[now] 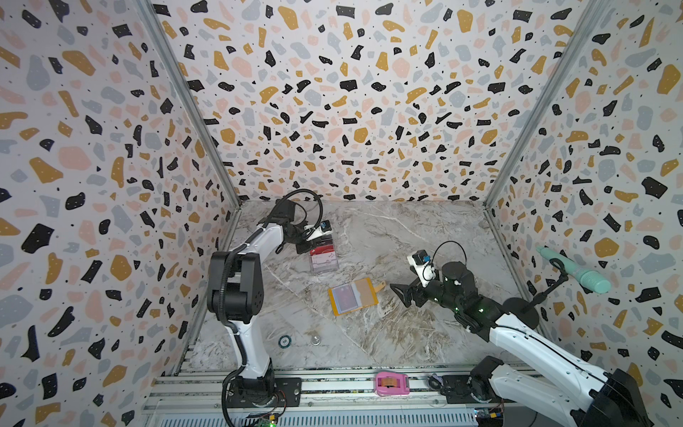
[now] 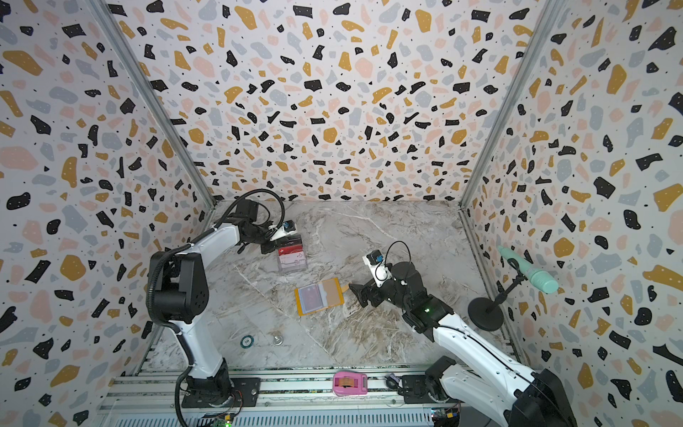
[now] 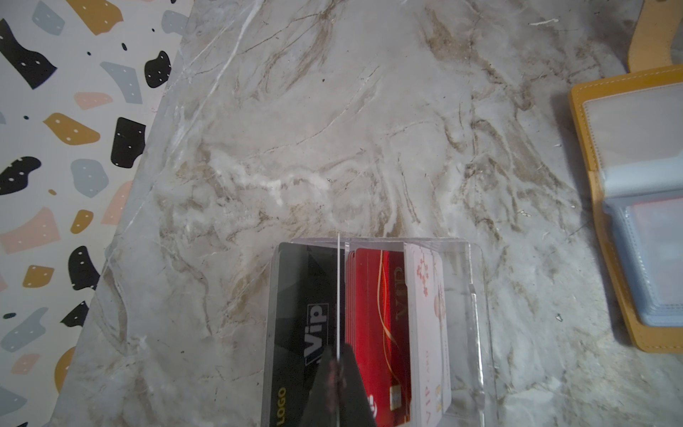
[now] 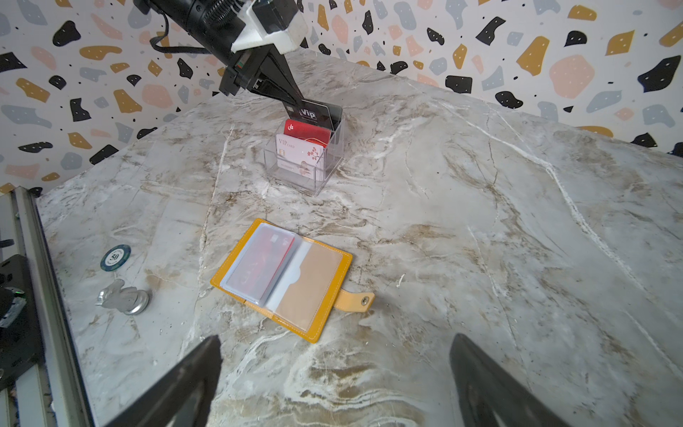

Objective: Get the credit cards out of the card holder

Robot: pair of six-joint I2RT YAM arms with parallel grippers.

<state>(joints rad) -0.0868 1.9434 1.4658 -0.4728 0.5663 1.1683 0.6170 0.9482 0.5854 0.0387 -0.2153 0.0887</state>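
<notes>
The robot's left hand will release the thin card with the black VIP cards (image 1: 320, 241) (image 3: 328, 317) in the back level of the clear acrylic stand.
The mustard-yellow card holder (image 1: 366, 295) (image 2: 334, 292) lies open mid-table, snap tab out. A red credit card (image 4: 264, 258) shows through its clear sleeve (image 3: 650, 255). Far left stands a clear acrylic stand (image 1: 324, 263) with black, dark red (image 4: 306, 132) (image 3: 380, 325) and white floral (image 4: 300, 155) (image 3: 425, 314) VIP cards. My left gripper (image 1: 308, 246) (image 2: 271, 246) (image 3: 338, 356) hangs over the stand's back tier, shut on a thin card (image 3: 338, 288) seen edge-on. My right gripper (image 1: 401, 294) (image 2: 360, 294) (image 4: 336, 338) is open just right of the holder, nothing between its fingers.
A poker chip (image 1: 284, 341) and a small metal piece (image 1: 315, 340) lie near the front left. A pink tape dispenser (image 1: 392, 384) sits on the front rail. A teal microphone (image 1: 576, 271) on a black stand (image 1: 521, 312) is at the right wall.
</notes>
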